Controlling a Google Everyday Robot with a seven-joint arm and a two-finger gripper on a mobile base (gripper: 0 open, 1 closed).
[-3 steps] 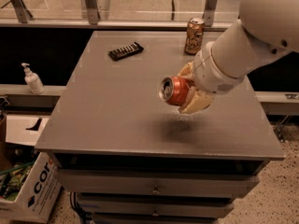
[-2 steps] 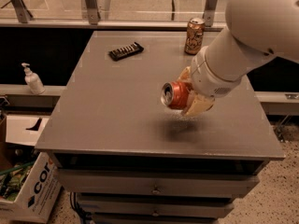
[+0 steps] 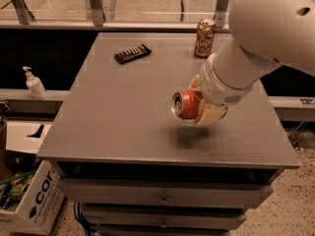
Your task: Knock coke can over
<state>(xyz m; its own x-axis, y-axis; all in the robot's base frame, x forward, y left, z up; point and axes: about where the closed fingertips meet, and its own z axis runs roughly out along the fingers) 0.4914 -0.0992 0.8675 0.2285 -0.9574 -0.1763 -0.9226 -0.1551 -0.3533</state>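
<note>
The robot's gripper will lay the coke can down on its side on the grey table (image 3: 226,119) just below the white arm.
The coke can (image 3: 184,104) is red-orange with a silver top. It lies on its side with the top facing left, held a little above the grey table (image 3: 123,112); its shadow falls on the surface just below. My gripper (image 3: 199,106) is shut on the can from the right, with cream fingers (image 3: 212,116) wrapped around its body. The white arm reaches in from the upper right and hides the can's far end.
A gold-brown can (image 3: 204,38) stands upright at the table's back edge, behind the arm. A black flat object (image 3: 132,53) lies at the back left. A soap bottle (image 3: 34,83) and a cardboard box (image 3: 34,200) are to the left of the table.
The gripper has sunk slightly toward the table with the can still held sideways. The arm's upper part has shifted a little.
</note>
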